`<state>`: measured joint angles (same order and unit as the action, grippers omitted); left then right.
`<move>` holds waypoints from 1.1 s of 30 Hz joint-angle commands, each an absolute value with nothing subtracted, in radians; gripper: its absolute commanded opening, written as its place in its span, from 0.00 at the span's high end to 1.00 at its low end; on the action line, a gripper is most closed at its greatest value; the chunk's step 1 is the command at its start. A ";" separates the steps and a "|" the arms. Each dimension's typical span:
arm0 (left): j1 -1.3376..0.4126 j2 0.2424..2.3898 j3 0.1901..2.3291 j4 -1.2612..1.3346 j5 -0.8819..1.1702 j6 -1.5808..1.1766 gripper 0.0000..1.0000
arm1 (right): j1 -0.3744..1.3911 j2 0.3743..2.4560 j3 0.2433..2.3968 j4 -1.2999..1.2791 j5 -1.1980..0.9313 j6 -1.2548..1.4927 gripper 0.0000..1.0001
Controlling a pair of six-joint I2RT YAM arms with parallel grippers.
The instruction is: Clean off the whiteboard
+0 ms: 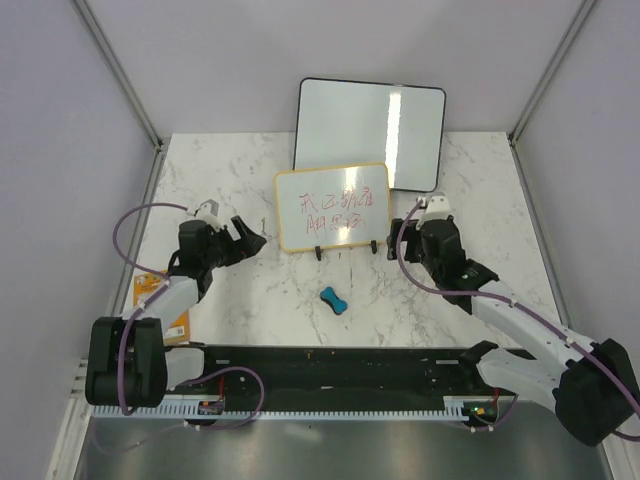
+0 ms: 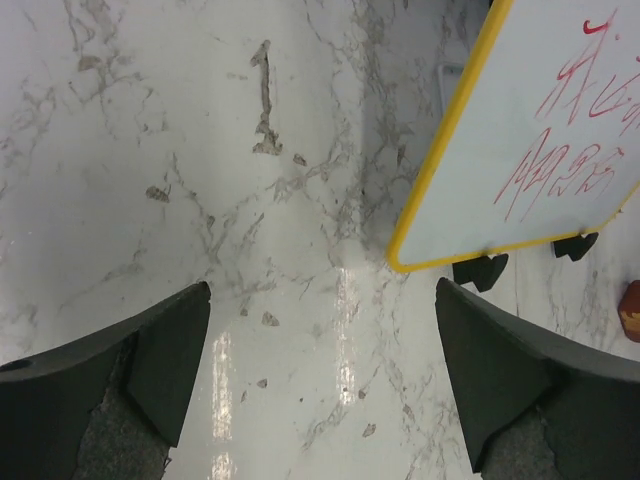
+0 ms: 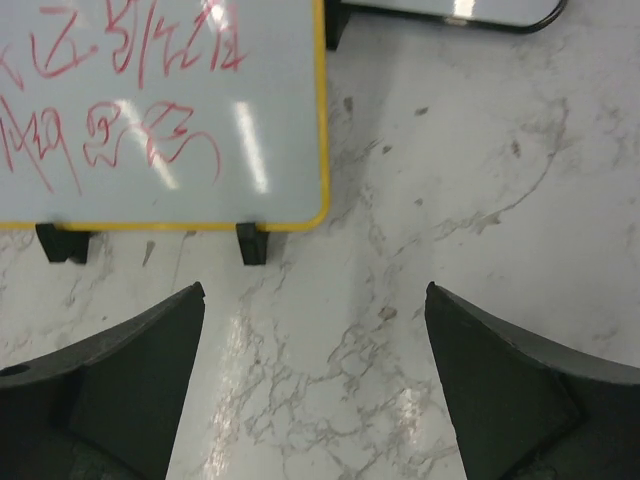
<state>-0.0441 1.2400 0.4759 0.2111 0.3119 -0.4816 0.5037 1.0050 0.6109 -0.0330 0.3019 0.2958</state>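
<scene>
The small blue eraser should wipe the red handwriting off the whiteboard. I will close my right gripper on the narrow middle [image 1: 333, 300] of that eraser to do it.
The whiteboard [image 1: 332, 207] is small, with a thin yellow frame, two black feet and red handwriting, and it stands upright at mid-table. Its lower left corner shows in the left wrist view [image 2: 540, 130], its lower right corner in the right wrist view [image 3: 150, 110]. My left gripper [image 1: 250, 233] hovers just left of it, open, with only bare marble between its fingers [image 2: 322, 300]. My right gripper [image 1: 398, 238] sits just right of the board, also open and holding nothing [image 3: 315, 295]. A small blue eraser [image 1: 334, 299] lies on the table in front of the board, between the two arms.
A larger black-framed white board [image 1: 370, 120] leans against the back wall behind the small one; its lower edge shows in the right wrist view [image 3: 450, 10]. An orange packet [image 1: 148, 290] lies by the left arm. A black rail [image 1: 330, 362] runs along the near edge. Walls close both sides.
</scene>
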 commanded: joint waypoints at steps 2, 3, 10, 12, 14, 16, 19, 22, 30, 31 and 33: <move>-0.003 1.118 0.448 0.253 0.382 -0.508 0.00 | 0.616 1.058 0.618 -0.032 0.253 0.348 0.02; -0.005 1.102 0.442 0.261 0.388 -0.511 0.00 | 0.656 1.096 0.624 -0.032 0.255 0.345 0.02; -0.005 1.089 0.416 0.334 0.494 -0.549 0.00 | 0.830 1.333 0.755 -0.115 0.189 0.264 0.13; -0.006 1.110 0.423 0.336 0.518 -0.552 0.00 | 0.879 1.389 0.772 -0.121 0.179 0.261 0.13; -0.006 1.123 0.420 0.359 0.547 -0.554 0.00 | 0.902 1.425 0.795 -0.127 0.170 0.261 0.13; -0.006 1.138 0.414 0.379 0.564 -0.560 0.00 | 0.922 1.472 0.813 -0.133 0.163 0.267 0.14; -0.006 1.170 0.419 0.390 0.581 -0.561 0.00 | 0.957 1.519 0.830 -0.123 0.141 0.281 0.18; -0.006 1.228 0.422 0.423 0.621 -0.572 0.00 | 1.006 1.555 0.851 -0.118 0.169 0.284 0.19; -0.006 1.321 0.436 0.462 0.686 -0.574 0.00 | 1.063 1.595 0.885 -0.120 0.202 0.302 0.19; -0.006 1.324 0.436 0.463 0.683 -0.572 0.00 | 1.065 1.603 0.888 -0.123 0.207 0.305 0.19; -0.006 1.327 0.434 0.463 0.683 -0.566 0.00 | 1.072 1.621 0.896 -0.133 0.227 0.307 0.19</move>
